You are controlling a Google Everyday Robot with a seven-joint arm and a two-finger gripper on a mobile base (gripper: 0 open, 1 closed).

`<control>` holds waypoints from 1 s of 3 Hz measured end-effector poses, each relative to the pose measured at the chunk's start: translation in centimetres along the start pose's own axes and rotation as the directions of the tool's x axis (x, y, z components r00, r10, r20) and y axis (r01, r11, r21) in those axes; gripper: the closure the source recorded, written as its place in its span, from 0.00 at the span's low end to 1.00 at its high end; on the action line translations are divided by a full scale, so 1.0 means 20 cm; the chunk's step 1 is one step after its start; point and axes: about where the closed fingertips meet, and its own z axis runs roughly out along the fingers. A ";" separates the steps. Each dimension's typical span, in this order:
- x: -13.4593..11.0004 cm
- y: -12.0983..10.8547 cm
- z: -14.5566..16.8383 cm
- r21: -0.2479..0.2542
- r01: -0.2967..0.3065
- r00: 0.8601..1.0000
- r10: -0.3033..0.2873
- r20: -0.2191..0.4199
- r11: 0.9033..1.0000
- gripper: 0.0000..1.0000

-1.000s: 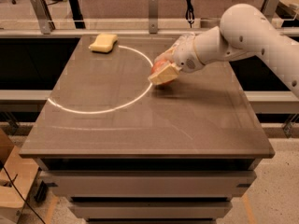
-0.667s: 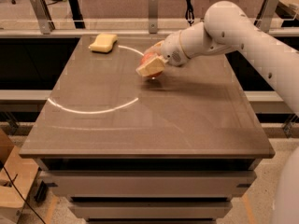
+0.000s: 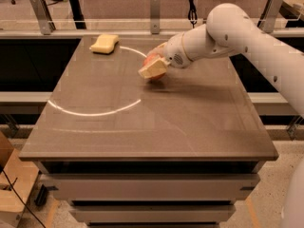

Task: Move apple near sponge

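Note:
Next, my gripper releases the red apple next to the sponge, at the tip of the far white curve (image 3: 122,52).
The pale yellow sponge (image 3: 105,43) lies at the far left corner of the brown table (image 3: 156,122). My gripper (image 3: 154,66) hangs over the far middle of the table, to the right of the sponge. It is shut on the red apple (image 3: 151,61), which shows between the cream pads (image 3: 153,69) and is mostly hidden by them. The apple is held just above the table top, about a hand's width or more from the sponge.
My white arm (image 3: 237,32) reaches in from the right over the table's far right part. A metal rail with posts (image 3: 155,6) runs behind the table's far edge. A cardboard box (image 3: 12,184) stands on the floor at the lower left.
My gripper has carried the apple leftward and toward the far edge, closer to the sponge. The sponge has not moved.

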 end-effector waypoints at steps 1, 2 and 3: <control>-0.08 -0.03 0.08 0.034 -0.008 0.999 0.006 0.052 0.999 1.00; -0.17 -0.12 0.18 0.062 -0.009 0.994 0.003 0.106 0.998 1.00; -0.25 -0.20 0.27 0.074 -0.024 0.988 0.012 0.152 0.997 1.00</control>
